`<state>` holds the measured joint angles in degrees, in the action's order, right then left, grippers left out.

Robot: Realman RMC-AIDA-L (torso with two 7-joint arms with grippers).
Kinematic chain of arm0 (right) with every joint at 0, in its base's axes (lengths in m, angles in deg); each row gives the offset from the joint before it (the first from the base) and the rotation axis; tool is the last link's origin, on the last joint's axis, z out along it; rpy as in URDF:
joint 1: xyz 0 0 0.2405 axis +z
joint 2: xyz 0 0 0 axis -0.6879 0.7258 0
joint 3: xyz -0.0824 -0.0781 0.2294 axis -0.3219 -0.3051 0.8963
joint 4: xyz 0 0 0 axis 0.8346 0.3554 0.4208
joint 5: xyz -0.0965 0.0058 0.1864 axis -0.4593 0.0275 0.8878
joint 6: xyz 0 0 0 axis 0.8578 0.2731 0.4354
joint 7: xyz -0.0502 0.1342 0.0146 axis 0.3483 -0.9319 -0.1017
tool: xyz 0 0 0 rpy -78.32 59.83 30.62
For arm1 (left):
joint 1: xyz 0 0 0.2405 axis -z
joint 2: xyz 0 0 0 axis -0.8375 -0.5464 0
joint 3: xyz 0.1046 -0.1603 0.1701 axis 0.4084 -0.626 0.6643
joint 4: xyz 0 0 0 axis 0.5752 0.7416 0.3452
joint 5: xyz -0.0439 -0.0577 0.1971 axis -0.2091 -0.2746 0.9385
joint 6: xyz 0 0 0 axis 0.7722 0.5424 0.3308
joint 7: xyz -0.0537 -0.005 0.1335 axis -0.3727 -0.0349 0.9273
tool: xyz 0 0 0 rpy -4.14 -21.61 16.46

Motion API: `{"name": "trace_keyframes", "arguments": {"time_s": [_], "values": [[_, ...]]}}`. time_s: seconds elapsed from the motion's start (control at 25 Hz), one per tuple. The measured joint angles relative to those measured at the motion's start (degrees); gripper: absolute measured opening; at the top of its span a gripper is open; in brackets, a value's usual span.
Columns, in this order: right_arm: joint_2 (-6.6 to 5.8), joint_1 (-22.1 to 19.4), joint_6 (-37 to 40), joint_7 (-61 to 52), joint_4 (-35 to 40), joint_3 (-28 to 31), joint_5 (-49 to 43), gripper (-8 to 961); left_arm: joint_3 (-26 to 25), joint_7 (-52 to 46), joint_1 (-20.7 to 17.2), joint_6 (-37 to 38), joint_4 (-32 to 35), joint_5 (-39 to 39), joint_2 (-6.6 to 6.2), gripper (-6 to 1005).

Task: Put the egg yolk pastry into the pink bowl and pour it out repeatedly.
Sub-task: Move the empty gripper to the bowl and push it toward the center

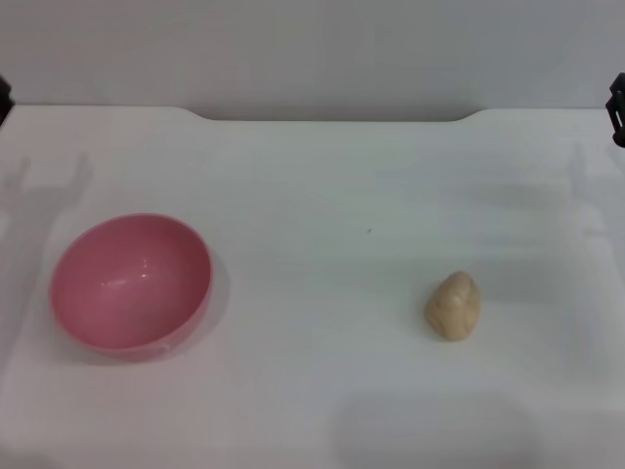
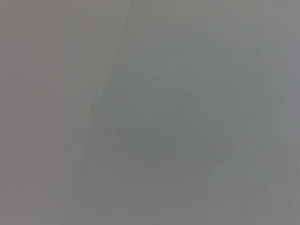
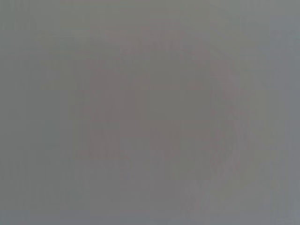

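Note:
I should close my left gripper on the pink bowl's rim (image 1: 65,253), on the side farthest from the egg yolk pastry.
The pink bowl (image 1: 131,283) stands upright and empty on the left side of the white table (image 1: 312,195) in the head view. The egg yolk pastry (image 1: 453,306), a small pale tan lump, lies on the table at the right, far from the bowl. A dark bit of my left gripper (image 1: 3,98) shows at the far left edge, and a dark bit of my right gripper (image 1: 616,107) at the far right edge. Both are well back from the bowl and the pastry. Both wrist views show only a plain grey surface.
The table has a flat back edge (image 1: 332,117) with a shallow cut-out, against a grey wall. Faint shadows of the arms lie on the table near both far corners.

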<state>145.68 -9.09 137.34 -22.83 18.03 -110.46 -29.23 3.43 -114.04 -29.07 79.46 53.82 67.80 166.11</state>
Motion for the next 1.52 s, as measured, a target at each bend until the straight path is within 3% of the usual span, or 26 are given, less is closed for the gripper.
{"name": "trace_keyframes", "arguments": {"time_s": [0.12, 0.24, 0.32, 0.44, 0.56, 0.72, 0.8, 0.84, 0.92, 0.96, 1.0, 1.08, 1.16, 1.32, 1.52], "values": [[0.0, 0.12, 0.0, 0.0, -0.05, -0.28, -0.02, 464, 13.12, -17.71, 0.09, -14.78, 11.88, 0.07, -0.89, 832], [0.0, -0.01, 0.0, 0.01, -0.19, -0.36, -0.04, 463, 27.82, -32.62, -1.01, -26.05, 22.6, 1.49, -3.58, 832], [0.01, -0.24, 0.0, 0.0, -0.24, -0.35, -0.05, 462, 33.53, -41.43, -1.46, -28.88, 27.04, 4.92, -5.86, 832], [0.06, -0.44, 0.0, -0.01, -0.33, -0.26, -0.06, 460, 36.33, -56.37, -1.36, -27.04, 31.39, 14.47, -8.82, 831], [0.09, -0.5, 0.01, -0.01, -0.36, -0.23, -0.08, 458, 36.27, -75.73, -0.14, -20.39, 35.88, 32.42, -12.07, 831], [0.09, -0.52, 0.01, 0.09, -0.26, -0.26, -0.09, 456, 34.93, -93.56, 0.82, -10.38, 43.13, 51.77, -14.65, 831], [0.09, -0.5, 0.02, 0.21, -0.15, -0.22, -0.09, 455, 32.76, -98.32, 0.66, -4.94, 47.68, 59.13, -14.57, 831], [0.09, -0.48, 0.02, 0.26, -0.12, -0.19, -0.09, 455, 30.73, -99.6, 0.33, -1.66, 50.95, 63.0, -13.9, 831], [0.08, -0.45, 0.02, 0.29, -0.09, -0.11, -0.09, 454, 27.21, -100.04, -0.32, 4.34, 56.37, 68.86, -12.14, 831], [0.07, -0.45, 0.02, 0.31, -0.06, -0.09, -0.09, 453, 23.85, -100.88, -0.89, 10.47, 61.82, 74.43, -10.16, 831], [0.06, -0.46, 0.02, 0.31, -0.05, -0.05, -0.08, 453, 23.85, -100.88, -0.89, 10.47, 61.82, 74.43, -10.16, 831], [0.05, -0.5, -0.14, 0.32, -0.03, -0.01, -0.06, 452, 20.89, -101.79, -1.27, 16.47, 67.02, 79.76, -8.14, 832], [0.04, -0.5, -1.08, 0.33, 0.03, 0.01, 0.09, 451, 18.95, -102.42, -1.32, 22.08, 69.79, 83.46, -6.96, 833], [0.02, -0.24, -1.97, 0.35, 0.08, 0.0, 0.02, 449, 17.96, -102.74, -1.25, 31.08, 71.12, 85.16, -6.21, 832], [0.0, 0.28, -2.19, 0.37, 0.09, -0.4, -0.12, 446, 17.01, -103.0, -1.75, 32.62, 70.87, 85.81, -5.38, 830]]}}
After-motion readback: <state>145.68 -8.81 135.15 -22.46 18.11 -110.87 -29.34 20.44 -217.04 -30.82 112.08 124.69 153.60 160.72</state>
